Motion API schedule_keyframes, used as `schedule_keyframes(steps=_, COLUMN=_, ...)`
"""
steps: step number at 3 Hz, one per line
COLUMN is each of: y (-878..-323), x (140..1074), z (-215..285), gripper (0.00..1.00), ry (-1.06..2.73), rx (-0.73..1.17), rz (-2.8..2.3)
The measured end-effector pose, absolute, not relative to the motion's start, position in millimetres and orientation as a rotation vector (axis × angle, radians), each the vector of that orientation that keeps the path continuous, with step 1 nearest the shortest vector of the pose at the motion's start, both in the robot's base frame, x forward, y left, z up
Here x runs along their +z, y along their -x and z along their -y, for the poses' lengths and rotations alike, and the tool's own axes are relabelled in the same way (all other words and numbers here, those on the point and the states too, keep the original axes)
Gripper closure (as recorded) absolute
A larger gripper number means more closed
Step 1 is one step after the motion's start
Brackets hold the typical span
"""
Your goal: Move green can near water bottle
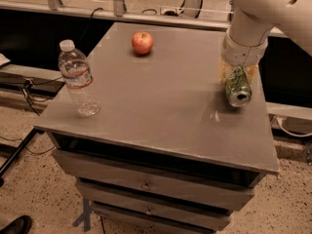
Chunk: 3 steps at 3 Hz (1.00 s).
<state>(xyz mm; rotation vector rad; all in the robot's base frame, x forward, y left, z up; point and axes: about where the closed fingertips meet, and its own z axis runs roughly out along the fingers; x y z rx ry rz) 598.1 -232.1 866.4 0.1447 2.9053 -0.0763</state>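
Next, my gripper lets go of the green can on the grey tabletop (127, 109), beside the base of the water bottle.
The green can (237, 87) hangs tilted in my gripper (236, 79), its silver end facing the camera, a little above the right side of the grey tabletop (161, 101). The gripper is shut on the can, coming down from the white arm at the upper right. The water bottle (78, 79), clear with a white cap and a red-banded label, stands upright near the table's left edge, far to the left of the can.
A red apple (142, 43) sits at the back middle of the table. The table is a drawer cabinet with drawers (146, 184) below. Cables run along the floor at left. A dark shoe (14, 225) shows at the bottom left corner.
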Motion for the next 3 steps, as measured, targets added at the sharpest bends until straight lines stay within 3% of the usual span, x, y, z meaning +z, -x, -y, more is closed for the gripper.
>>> schedule_keyframes(steps=1, y=-590, x=881, z=203, gripper=1.0, ry=-0.045, rx=0.022, rz=-2.883)
schedule_keyframes(steps=3, y=-552, x=917, z=84, gripper=1.0, ry=0.317, rx=0.288, rz=-2.82)
